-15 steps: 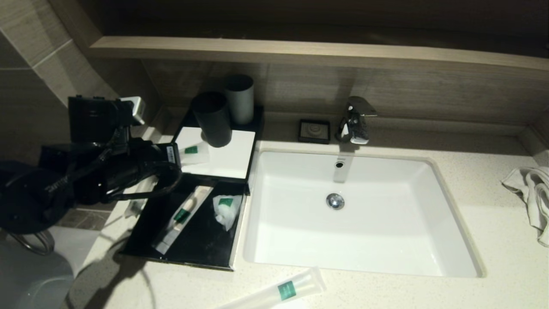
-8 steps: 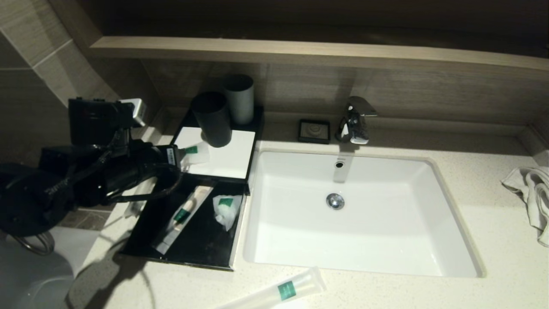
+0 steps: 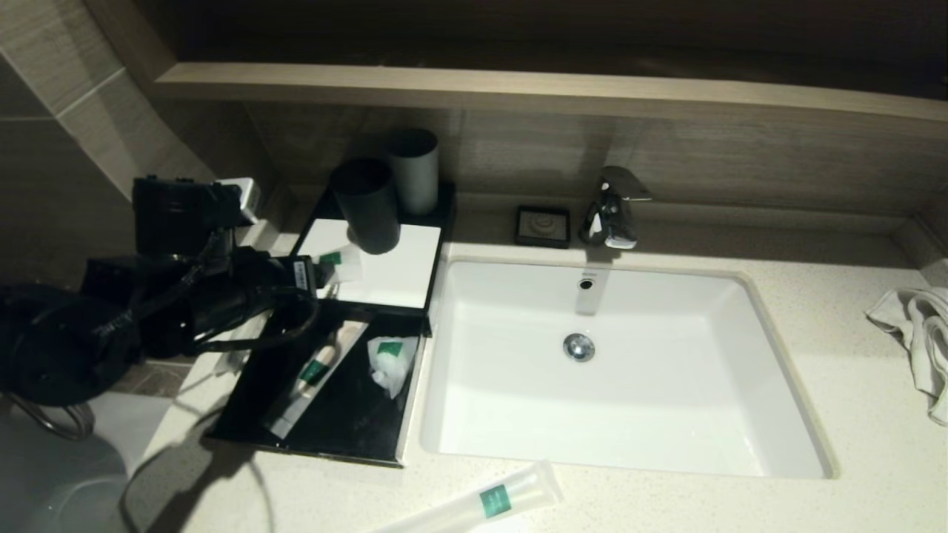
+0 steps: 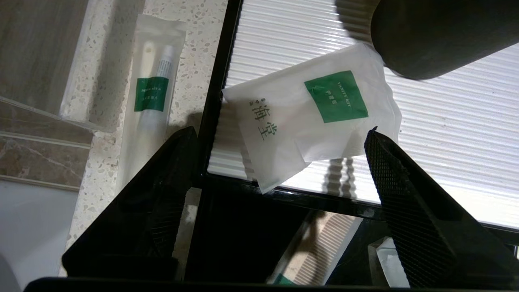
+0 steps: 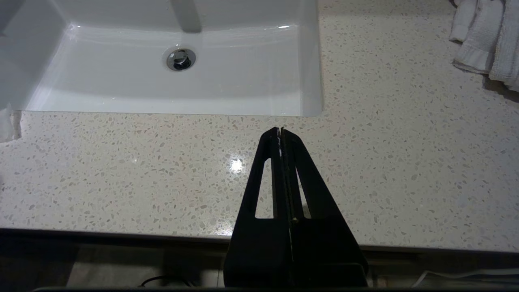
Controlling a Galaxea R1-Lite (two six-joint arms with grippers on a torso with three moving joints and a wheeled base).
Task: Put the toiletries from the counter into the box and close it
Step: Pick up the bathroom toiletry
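Observation:
The vanity-kit packet lies flat on the panel with its corner over the box's rim, so the robot's left gripper should pinch that corner (image 4: 264,185) before it lifts the packet into the box.
The black box (image 3: 348,437) stands left of the sink. A comb packet (image 3: 318,370) and a small white packet (image 3: 389,363) lie in its open part. A white vanity-kit packet (image 4: 312,117) with a green label lies on the white ribbed panel (image 3: 392,277) at the back, its corner over the black rim (image 4: 308,196). My left gripper (image 4: 280,130) is open above the box, its fingertips either side of that packet's near end, not touching it. A toothbrush packet (image 4: 150,93) lies on the counter left of the box. Another (image 3: 489,500) lies at the front. My right gripper (image 5: 279,129) is shut and empty over the counter's front edge.
Two dark cups (image 3: 366,203) (image 3: 412,170) stand at the back of the panel, the nearer one close to the vanity-kit packet. The white sink (image 3: 629,414), faucet (image 3: 611,207) and a soap dish (image 3: 543,226) are to the right. A towel (image 3: 918,333) lies far right.
My left gripper has moved a little lower and opened. Nothing else has moved.

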